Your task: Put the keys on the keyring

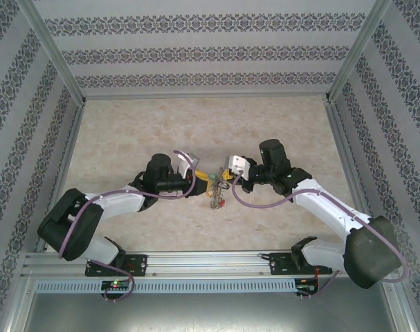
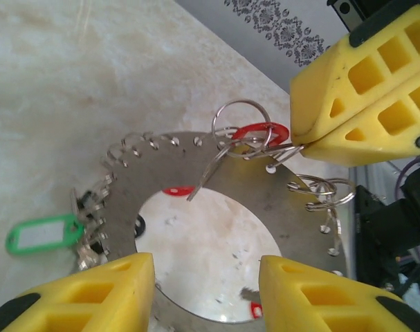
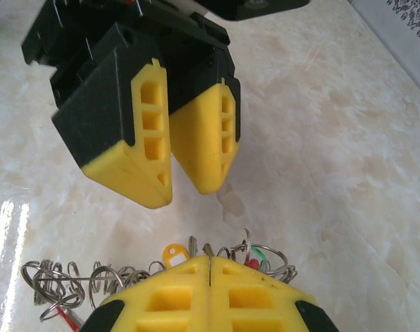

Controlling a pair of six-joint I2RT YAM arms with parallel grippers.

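Note:
The keyring is hanging at a tilt from my right gripper alone, so my left gripper will grip the keyring's rim (image 2: 99, 218) near the green-tagged key and help lay the keyring flat.
The keyring (image 2: 299, 214) (image 1: 216, 197) is a flat grey metal ring with small wire loops through holes along its rim. It hangs between the two grippers. My right gripper (image 2: 296, 145) is shut on its rim beside a red-tagged key (image 2: 261, 131). A green-tagged key (image 2: 40, 235) dangles at the left side. My left gripper (image 2: 206, 277) stands open over the ring's near edge, with nothing between its fingers. In the right wrist view, my right gripper (image 3: 210, 266) is shut, a yellow tag (image 3: 174, 254) and wire loops (image 3: 57, 283) peek past it, and the left gripper (image 3: 189, 194) hovers just beyond.
The pale marbled table (image 1: 196, 124) spreads around the grippers, which meet near its middle. Patterned walls (image 1: 210, 52) with aluminium frame posts close off the back and both sides. A metal rail (image 1: 210, 263) runs along the near edge.

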